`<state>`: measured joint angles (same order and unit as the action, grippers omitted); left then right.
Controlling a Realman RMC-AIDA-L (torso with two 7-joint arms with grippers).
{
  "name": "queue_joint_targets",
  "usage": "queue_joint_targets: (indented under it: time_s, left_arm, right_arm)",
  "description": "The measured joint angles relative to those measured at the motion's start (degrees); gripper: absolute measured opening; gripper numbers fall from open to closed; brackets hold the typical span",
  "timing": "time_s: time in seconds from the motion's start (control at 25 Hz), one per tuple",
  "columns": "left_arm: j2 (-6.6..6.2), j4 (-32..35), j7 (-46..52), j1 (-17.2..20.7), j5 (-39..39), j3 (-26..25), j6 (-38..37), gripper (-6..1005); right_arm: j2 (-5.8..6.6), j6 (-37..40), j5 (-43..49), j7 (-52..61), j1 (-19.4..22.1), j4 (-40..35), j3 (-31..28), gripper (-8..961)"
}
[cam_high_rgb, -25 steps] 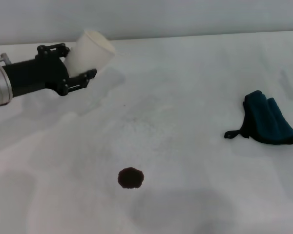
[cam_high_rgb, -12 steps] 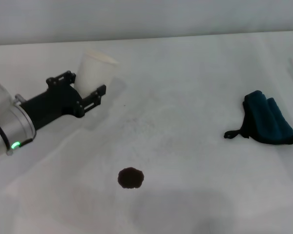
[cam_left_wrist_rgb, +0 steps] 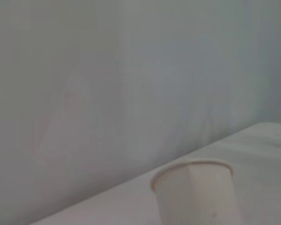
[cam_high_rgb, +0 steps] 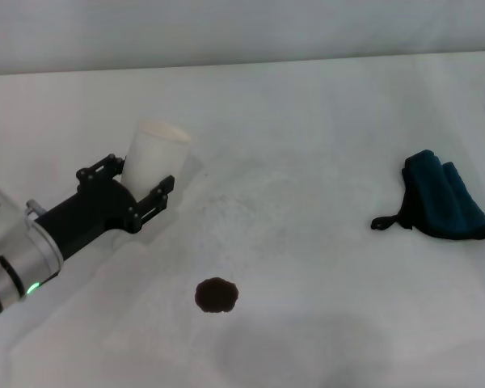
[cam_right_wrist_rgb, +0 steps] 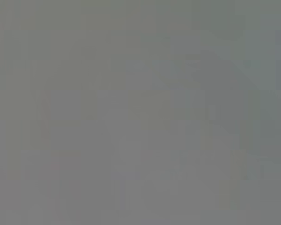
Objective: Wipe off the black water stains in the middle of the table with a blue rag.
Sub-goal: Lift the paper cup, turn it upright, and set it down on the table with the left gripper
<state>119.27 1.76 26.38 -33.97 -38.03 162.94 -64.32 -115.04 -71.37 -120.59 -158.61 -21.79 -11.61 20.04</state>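
Next, my left gripper puts the white cup down on the bare table (cam_high_rgb: 120, 262) between this gripper's own arm and the black water stain.
The black water stain (cam_high_rgb: 217, 295) is a small roundish dark blot on the white table (cam_high_rgb: 307, 210), near the front centre. The blue rag (cam_high_rgb: 443, 206) lies folded at the right, its thin black loop (cam_high_rgb: 385, 221) pointing toward the middle. My left gripper (cam_high_rgb: 141, 190) is shut on a white cup (cam_high_rgb: 152, 153), held tilted at the left, its rim leaning toward the back, behind and to the left of the stain. The cup also shows in the left wrist view (cam_left_wrist_rgb: 196, 194). My right gripper is out of view.
A pale wall (cam_high_rgb: 242, 32) runs along the table's far edge. The right wrist view shows only plain grey.
My left arm has brought the cup down and toward the front, from tilted near the far left to still tilted, closer to the stain. The rag and stain have not moved.
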Motion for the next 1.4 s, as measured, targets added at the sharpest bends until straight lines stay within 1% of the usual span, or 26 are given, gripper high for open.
queue_joint_targets:
  time_s: [0.36, 0.68, 0.76, 0.84, 0.88, 0.92, 1.08, 1.28, 1.4]
  left_arm:
    - [0.0, 0.3, -2.0, 3.3, 0.4, 0.0, 1.9, 634]
    - [0.01, 1.5, -3.8, 4.6, 2.7, -0.1, 3.5, 635]
    - [0.05, 2.0, -4.7, 4.9, 3.1, -0.1, 4.1, 636]
    - [0.1, 3.5, -7.8, 6.3, 3.7, -0.1, 5.3, 636]
    - [0.1, 3.5, -7.8, 6.3, 3.7, -0.1, 5.3, 636]
    - [0.13, 4.2, -9.2, 7.3, 3.7, -0.1, 5.3, 636]
    - [0.13, 4.7, -10.1, 9.0, 3.2, -0.1, 4.7, 636]
    - [0.1, 4.7, -10.3, 10.1, 2.1, -0.5, 4.1, 637]
    - [0.07, 4.6, -10.6, 10.2, 2.0, -0.6, 4.0, 667]
  right_arm:
    - [0.03, -1.4, 0.0, 0.0, 1.3, -0.4, 0.0, 865]
    - [0.0, -1.7, 0.0, 0.0, 1.5, -0.4, 0.3, 865]
    - [-0.01, -1.7, 0.0, 0.0, 1.5, -0.4, 0.7, 866]
    - [-0.01, -1.6, 0.0, 0.0, 1.5, -0.4, 0.7, 866]
    - [-0.01, -1.5, 0.0, 0.0, 1.5, -0.4, 0.7, 866]
    - [-0.01, -1.4, 0.0, 0.0, 1.4, -0.4, 0.8, 865]
    - [-0.01, -0.5, 0.0, 0.0, 1.1, -0.4, 0.9, 866]
    - [-0.01, 1.0, 0.0, -0.4, 0.9, -1.0, 2.7, 865]
    - [-0.01, 1.1, 0.0, -0.9, 0.8, -1.1, 3.0, 865]
